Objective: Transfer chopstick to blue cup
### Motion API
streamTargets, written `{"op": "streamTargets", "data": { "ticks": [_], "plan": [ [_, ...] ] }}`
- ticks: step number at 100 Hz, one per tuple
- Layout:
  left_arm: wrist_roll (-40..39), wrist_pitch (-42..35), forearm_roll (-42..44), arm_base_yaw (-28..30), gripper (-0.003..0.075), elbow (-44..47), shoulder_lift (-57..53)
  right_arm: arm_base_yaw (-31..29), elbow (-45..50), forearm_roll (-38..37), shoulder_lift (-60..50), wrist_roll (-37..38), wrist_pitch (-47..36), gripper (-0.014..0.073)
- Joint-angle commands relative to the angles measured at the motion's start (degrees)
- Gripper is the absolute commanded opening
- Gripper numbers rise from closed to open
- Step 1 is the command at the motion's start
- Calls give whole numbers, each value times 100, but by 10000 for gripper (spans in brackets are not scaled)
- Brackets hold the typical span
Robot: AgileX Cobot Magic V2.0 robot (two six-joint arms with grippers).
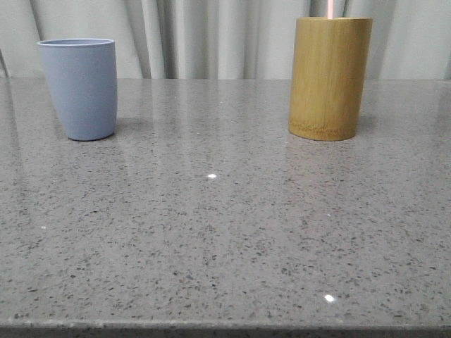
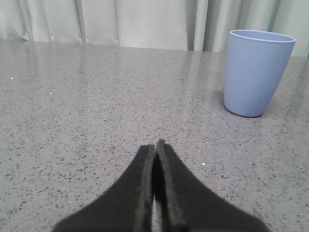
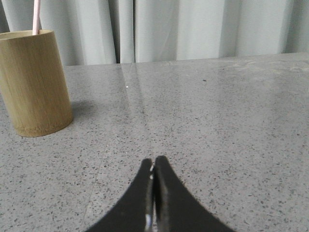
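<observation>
I should next move my left gripper over to the blue cup and close it on the cup's rim (image 1: 70, 39) (image 2: 263, 32), on the side that is away from the bamboo cup.
A pale pink chopstick (image 1: 331, 8) stands in the tall yellow-brown bamboo holder (image 1: 330, 78) at the back right of the table; its top also pokes out of the holder (image 3: 35, 82) in the right wrist view as a thin pink chopstick (image 3: 36, 16). The greyish-blue cup (image 1: 79, 88) stands upright at the back left, and the left wrist view shows the blue cup (image 2: 256, 72) too. My left gripper (image 2: 155, 143) is shut with nothing in it, low over the table and short of the cup. My right gripper (image 3: 153, 160) is shut and empty, well clear of the holder.
The grey speckled stone table (image 1: 225, 232) stretches wide between cup and holder. Pale curtains (image 1: 211, 35) hang behind the table's far edge. The table's front edge (image 1: 225, 327) runs along the bottom of the front view.
</observation>
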Motion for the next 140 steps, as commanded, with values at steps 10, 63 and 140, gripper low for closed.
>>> {"op": "streamTargets", "data": {
  "ticks": [10, 63, 140],
  "plan": [
    [-46, -484, -50, 32, -19, 49, -196, -10, 4, -58, -128, -19, -459, -97],
    [-46, -773, 52, 32, -19, 7, -196, -10, -115, -53, -128, -14, -344, -97],
    [133, 1216, -3, -4, 5, -3533, 2486, -10, -3573, 305, 2461, -62, 2226, 22]
  ]
}}
